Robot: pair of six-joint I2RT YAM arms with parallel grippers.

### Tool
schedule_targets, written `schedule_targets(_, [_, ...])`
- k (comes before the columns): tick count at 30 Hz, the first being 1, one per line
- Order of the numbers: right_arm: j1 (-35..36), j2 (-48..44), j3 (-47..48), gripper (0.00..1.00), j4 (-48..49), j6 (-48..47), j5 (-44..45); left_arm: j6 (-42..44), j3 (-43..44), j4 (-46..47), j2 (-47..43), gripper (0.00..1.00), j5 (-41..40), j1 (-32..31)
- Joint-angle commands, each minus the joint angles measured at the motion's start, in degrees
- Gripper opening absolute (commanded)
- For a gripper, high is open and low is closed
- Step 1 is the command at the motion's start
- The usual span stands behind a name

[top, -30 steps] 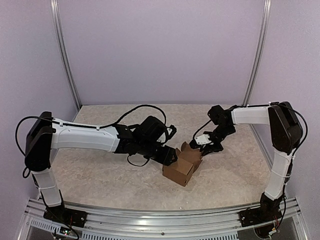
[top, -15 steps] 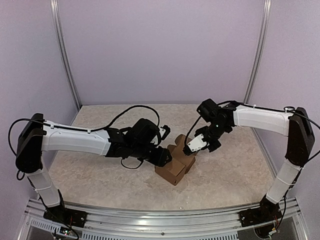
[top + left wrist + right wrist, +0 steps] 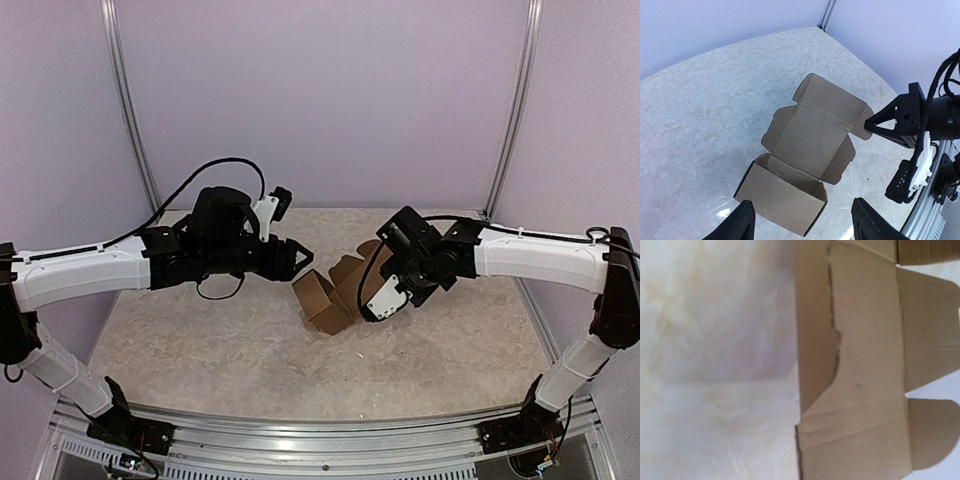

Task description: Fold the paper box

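Observation:
The robot's left gripper needs to next close on the lid's small rounded corner flap (image 3: 367,248) (image 3: 802,89) on the paper box, opposite the flap at the right gripper.
The paper box (image 3: 320,300) is brown cardboard and stands on the marbled table, its lid (image 3: 815,130) thrown back and its side flaps spread. My left gripper (image 3: 300,257) hovers to its left, open and empty. In the left wrist view the fingers (image 3: 742,220) flank the box body (image 3: 780,200) without touching it. My right gripper (image 3: 368,308) is shut, and its pointed tip (image 3: 871,123) meets the lid's outer flap. I cannot tell whether cardboard is pinched there. The right wrist view shows the lid (image 3: 865,365) from close up and the marbled table beside it, with no fingers in sight.
An aluminium rail (image 3: 300,440) runs along the near edge by the arm bases. Metal posts (image 3: 130,130) and purple walls close in the back and sides. A black cable (image 3: 225,165) loops over my left arm.
My left gripper has left the box, drawn back to the left and opened wider. My right gripper has shut and swung left. The box has slid left and away, and its lid now lies open.

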Motion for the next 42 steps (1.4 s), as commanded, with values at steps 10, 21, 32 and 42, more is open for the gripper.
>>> schedule_targets(10, [5.04,-0.41,0.12,0.02,2.39,-3.51,6.94,18.00,32.03,-17.05,22.21,0.65,18.05,11.44])
schedule_targets(21, [7.56,1.28,1.56,0.01,1.48,-3.61,7.62,24.66,48.02,-22.71,37.63,0.65,27.45,12.18])
schedule_targets(32, [8.35,3.06,2.94,0.01,1.47,-3.69,8.07,25.07,55.98,-24.48,47.03,0.45,30.26,11.74])
schedule_targets(42, [8.33,3.42,3.09,0.01,1.17,-3.70,8.23,24.97,59.81,-25.58,50.41,0.21,35.31,12.11])
